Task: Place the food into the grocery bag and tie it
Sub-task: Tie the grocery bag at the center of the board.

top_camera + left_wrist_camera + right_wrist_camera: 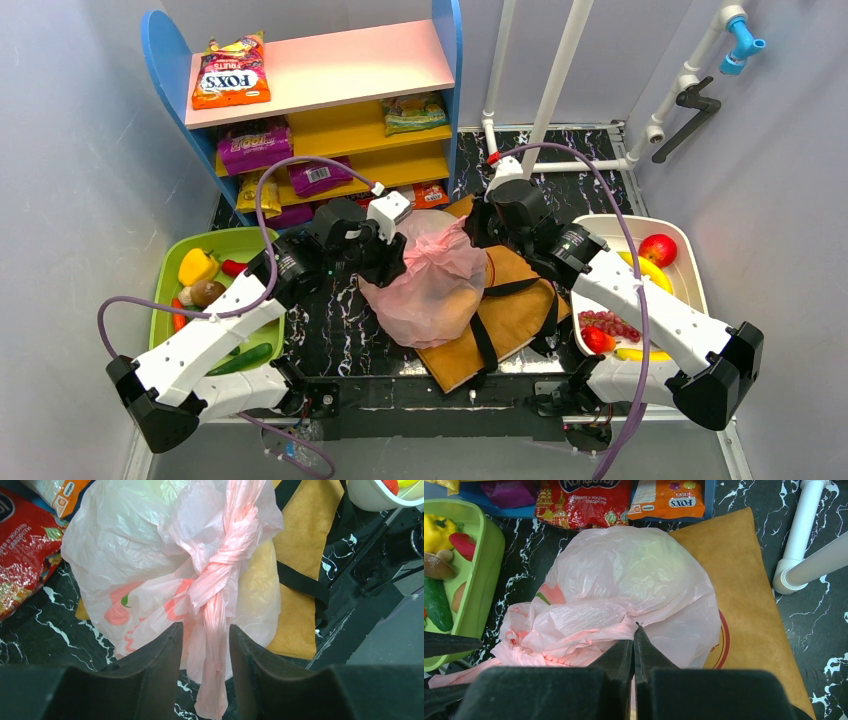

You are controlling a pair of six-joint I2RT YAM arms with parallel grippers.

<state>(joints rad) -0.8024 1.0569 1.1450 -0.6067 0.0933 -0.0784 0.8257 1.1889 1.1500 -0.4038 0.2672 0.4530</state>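
The knot in the bag handles sits wide and loose, so next my left gripper pinches the handle's end [215, 617] near the knot and pulls it away from my right gripper.
The pink grocery bag [432, 290] lies bulging on the black table, partly on a flat brown paper bag [520, 285]. Pale yellowish food [644, 562] shows faintly through the plastic. In the left wrist view the bag's [130, 560] handles are twisted into a knot [226, 555]. A loose handle end hangs between the parted jaws of my left gripper [206, 632], unsqueezed. That gripper [395, 262] is at the bag's left side. My right gripper [636, 630] is shut, pinching a twisted strand of the bag [634, 580] at its tip. It [470, 232] sits at the bag's upper right.
A green tray [215, 245] with vegetables stands at the left. At the right is a white tray [620, 224] holding fruit. Behind the bag is a blue shelf [330, 70] with snack packets. White pipes [560, 70] rise at the back right. Black straps [500, 290] cross the paper bag.
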